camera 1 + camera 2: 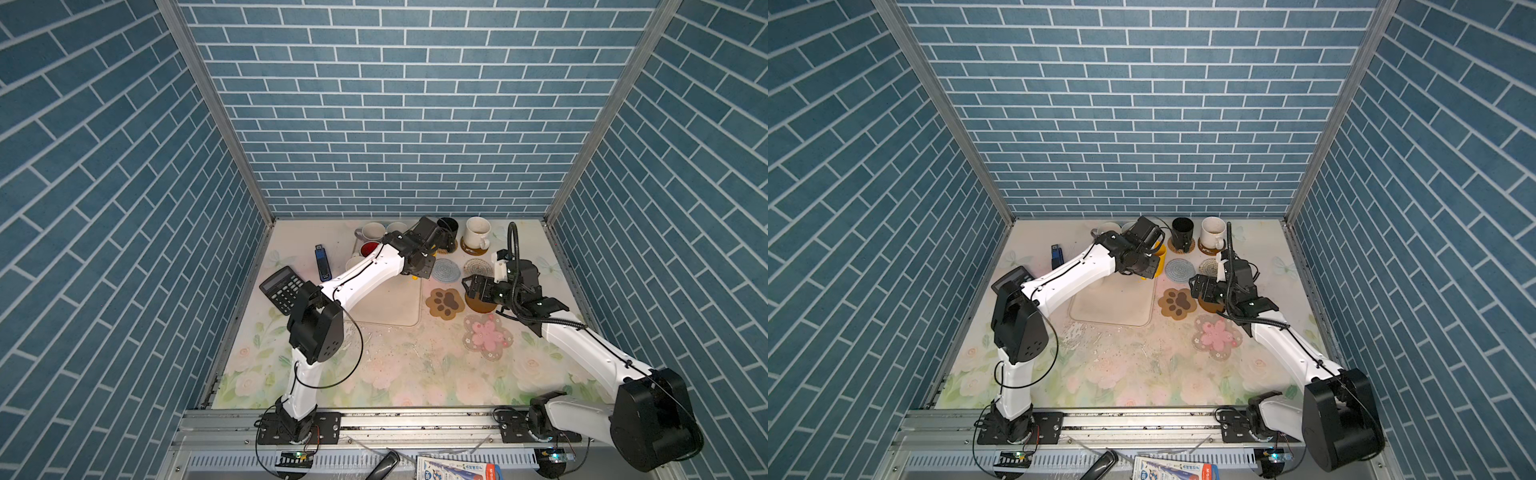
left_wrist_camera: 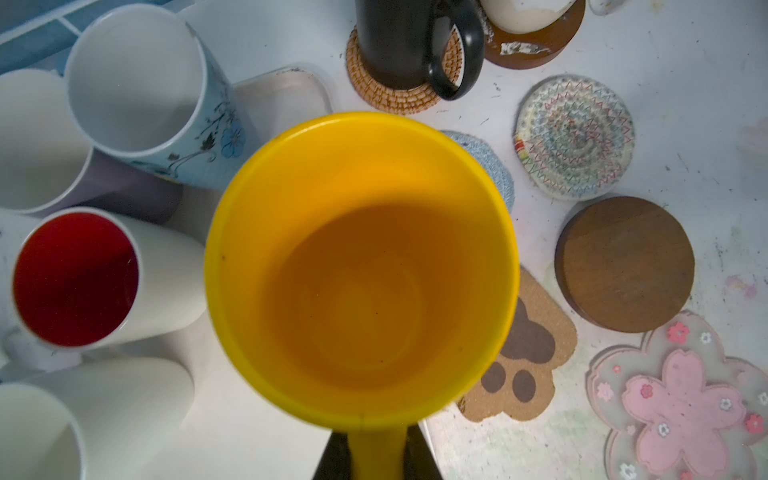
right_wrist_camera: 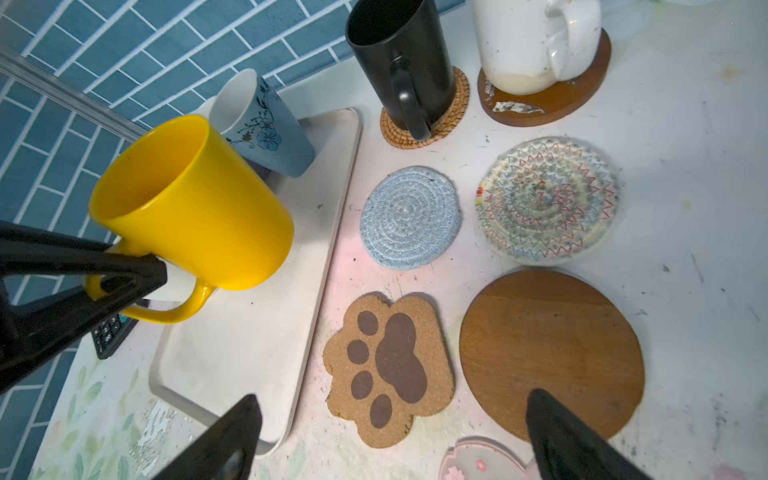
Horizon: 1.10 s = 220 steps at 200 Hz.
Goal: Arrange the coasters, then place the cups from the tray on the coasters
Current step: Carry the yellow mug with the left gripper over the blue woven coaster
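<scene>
I should let go of the yellow cup, now upright above the tray, with my left gripper on the pale blue coaster [image 1: 447, 269] [image 2: 460, 185], between the tray and the whitish woven coaster.
My left gripper [image 2: 376, 453] is shut on the handle of the yellow cup [image 3: 195, 203] and holds it upright above the tray [image 3: 249, 353], near its edge beside the pale blue coaster [image 3: 409, 216]. On the tray stand a light blue cup [image 2: 166, 124], a red-inside cup [image 2: 75, 278], a lavender-grey cup [image 2: 124, 191] and a white cup [image 2: 104, 407]. The black cup [image 3: 399, 62] rests on the tan woven coaster [image 3: 455, 104], a white cup [image 3: 528, 41] on a brown disc [image 3: 540, 110]. My right gripper [image 3: 390, 436] hangs open over the paw coaster [image 3: 390, 365] and the bare brown disc [image 3: 548, 353].
A whitish woven coaster [image 3: 548, 199] and a pink flower coaster [image 1: 488, 336] lie bare on the right. A black calculator [image 1: 284, 289] and a blue device [image 1: 322, 259] sit left of the tray. Brick-patterned walls close in the back and sides.
</scene>
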Each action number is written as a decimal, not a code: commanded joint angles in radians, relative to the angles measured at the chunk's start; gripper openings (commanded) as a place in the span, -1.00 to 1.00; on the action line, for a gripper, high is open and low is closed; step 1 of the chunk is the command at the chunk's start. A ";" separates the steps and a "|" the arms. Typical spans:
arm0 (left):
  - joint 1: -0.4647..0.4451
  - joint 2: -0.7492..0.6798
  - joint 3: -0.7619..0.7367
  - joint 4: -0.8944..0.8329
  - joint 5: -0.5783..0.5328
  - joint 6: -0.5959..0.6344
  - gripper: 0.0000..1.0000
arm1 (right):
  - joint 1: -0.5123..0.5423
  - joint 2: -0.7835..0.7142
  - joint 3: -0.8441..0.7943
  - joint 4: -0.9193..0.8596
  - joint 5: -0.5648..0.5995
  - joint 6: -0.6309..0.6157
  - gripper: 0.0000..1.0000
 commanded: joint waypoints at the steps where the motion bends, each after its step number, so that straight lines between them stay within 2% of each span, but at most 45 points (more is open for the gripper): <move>1: -0.020 0.036 0.085 0.048 0.021 0.040 -1.00 | -0.017 -0.011 -0.027 -0.047 0.071 0.054 0.98; 78: -0.023 0.180 0.177 0.155 0.086 0.058 -1.00 | -0.024 -0.013 -0.068 0.009 0.106 0.071 0.98; 161: -0.023 0.220 0.184 0.278 0.100 0.093 -1.00 | -0.023 0.014 -0.078 0.044 0.092 0.072 0.98; 220: -0.023 0.276 0.213 0.301 0.101 0.093 -1.00 | -0.023 0.020 -0.079 0.053 0.088 0.068 0.98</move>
